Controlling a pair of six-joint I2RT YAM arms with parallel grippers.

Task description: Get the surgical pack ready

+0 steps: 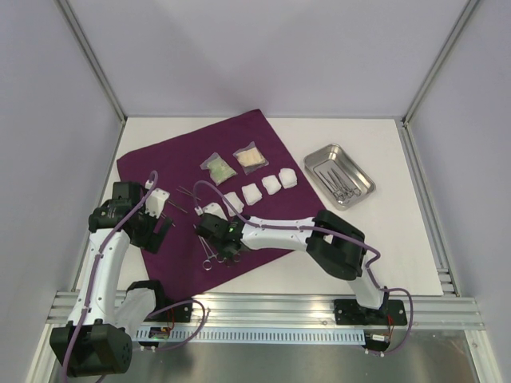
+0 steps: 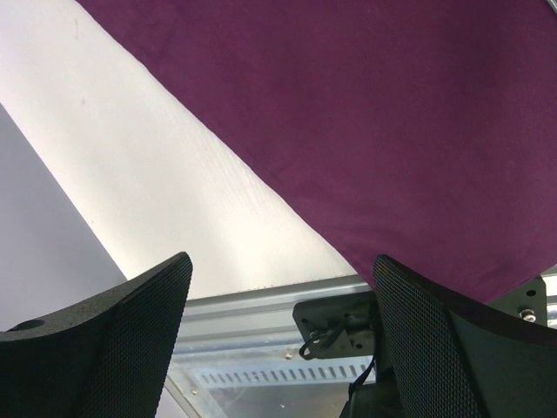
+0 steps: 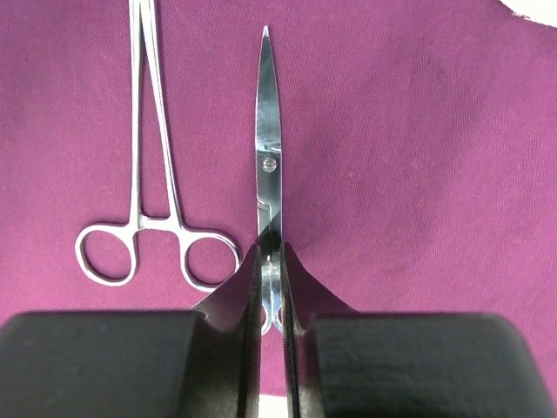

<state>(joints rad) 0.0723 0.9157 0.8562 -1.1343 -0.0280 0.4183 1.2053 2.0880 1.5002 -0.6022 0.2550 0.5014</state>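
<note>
My right gripper is going to set the steel scissors down next to the steel instruments in the steel tray (image 1: pixel 348 177).
The deep-purple cloth (image 1: pixel 200 171) lies spread on the table. On it are two clear packets (image 1: pixel 217 167) (image 1: pixel 250 157) and a row of white gauze pads (image 1: pixel 251 193). My right gripper (image 1: pixel 217 238) is shut on steel scissors (image 3: pixel 268 157) by the shanks just above the finger rings (image 3: pixel 271 261). The blades point away, at or just above the cloth (image 3: pixel 418 157). Steel forceps (image 3: pixel 152 174) lie flat on the cloth just left of the scissors. My left gripper (image 1: pixel 164 227) is open and empty (image 2: pixel 278 322) over the cloth's near-left edge (image 2: pixel 392 131). The steel tray (image 1: pixel 361 177) sits at the right.
The tray holds several more steel instruments (image 1: pixel 339 182) and stands on bare white table right of the cloth. A thin instrument (image 1: pixel 188 195) lies on the cloth near the left gripper. The aluminium rail (image 1: pixel 263 307) runs along the near edge, and grey walls enclose the table.
</note>
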